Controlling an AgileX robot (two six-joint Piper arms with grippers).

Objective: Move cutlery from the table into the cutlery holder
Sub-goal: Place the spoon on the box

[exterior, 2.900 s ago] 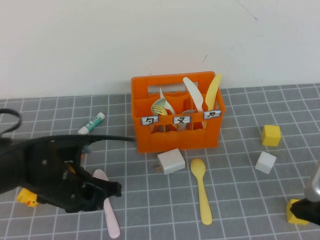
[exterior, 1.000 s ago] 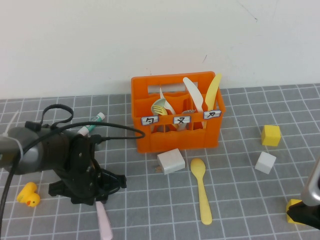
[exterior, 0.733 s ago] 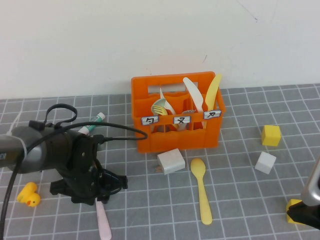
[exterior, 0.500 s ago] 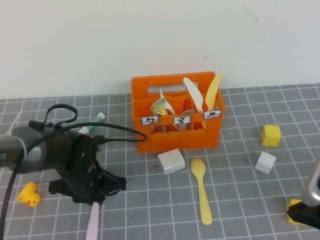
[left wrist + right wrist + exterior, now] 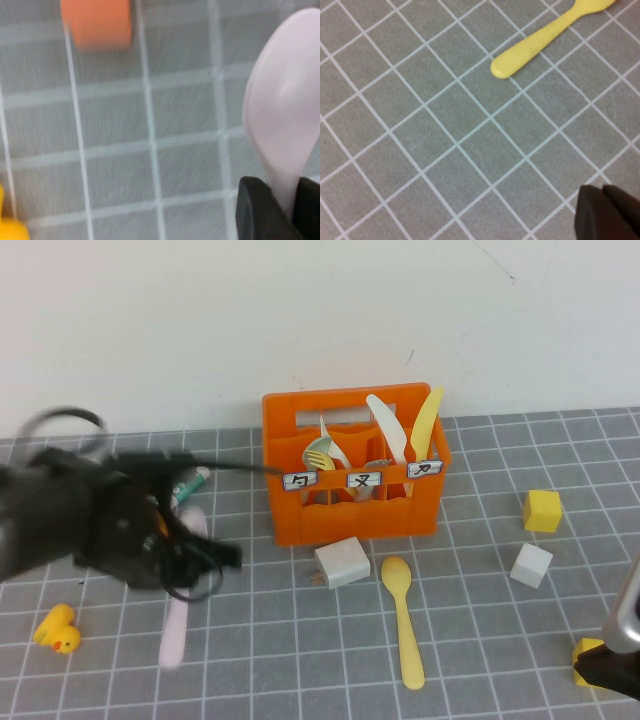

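Next, I put the pale pink spoon down in the orange holder's end slot [image 5: 286,454] beside the pale green utensil with my left gripper.
My left gripper [image 5: 188,562] is shut on the pale pink spoon [image 5: 178,612] and holds it above the table [image 5: 300,640], left of the orange cutlery holder [image 5: 352,462]. In the left wrist view the spoon's bowl [image 5: 284,115] sticks out past my black fingers [image 5: 260,210]. The yellow spoon [image 5: 403,622] lies on the table in front of the holder; its handle end shows in the right wrist view [image 5: 540,42]. My right gripper [image 5: 610,665] is at the bottom right, shut and empty.
A white block [image 5: 342,562] lies in front of the holder. A yellow cube [image 5: 542,510], a white cube [image 5: 531,564], a yellow duck [image 5: 55,630] and a tube [image 5: 188,484] lie around. A small orange cube [image 5: 97,22] shows in the left wrist view. The holder has knives and forks in it.
My left arm has risen and swung back and left with the pink spoon, lifting it off the table. The right arm has not moved.
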